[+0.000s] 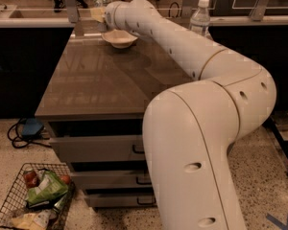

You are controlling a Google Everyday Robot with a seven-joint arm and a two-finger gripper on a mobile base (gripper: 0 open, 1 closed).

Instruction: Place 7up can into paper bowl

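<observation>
I am to place the 7up can. My gripper needs to open and let go of it inside the far half of the cream paper bowl (119,33).
The paper bowl (119,38) is a cream shallow bowl that sits at the far end of the brown table top (105,80). My gripper (98,14) is at the end of the long white arm, just above and left of the bowl's far rim. It is shut on the 7up can (102,0). Only the can's silvery top and a bit of pale side show above the wrist. The rest of the can and most of the fingers are hidden behind the wrist. The can is held above the table, beside the bowl and not inside it.
A clear plastic bottle with a white cap (200,17) stands at the far right of the table. My arm's big white links cover the right half of the view. Drawers (96,147) are under the table. A wire basket of snacks (33,200) lies on the floor at the left.
</observation>
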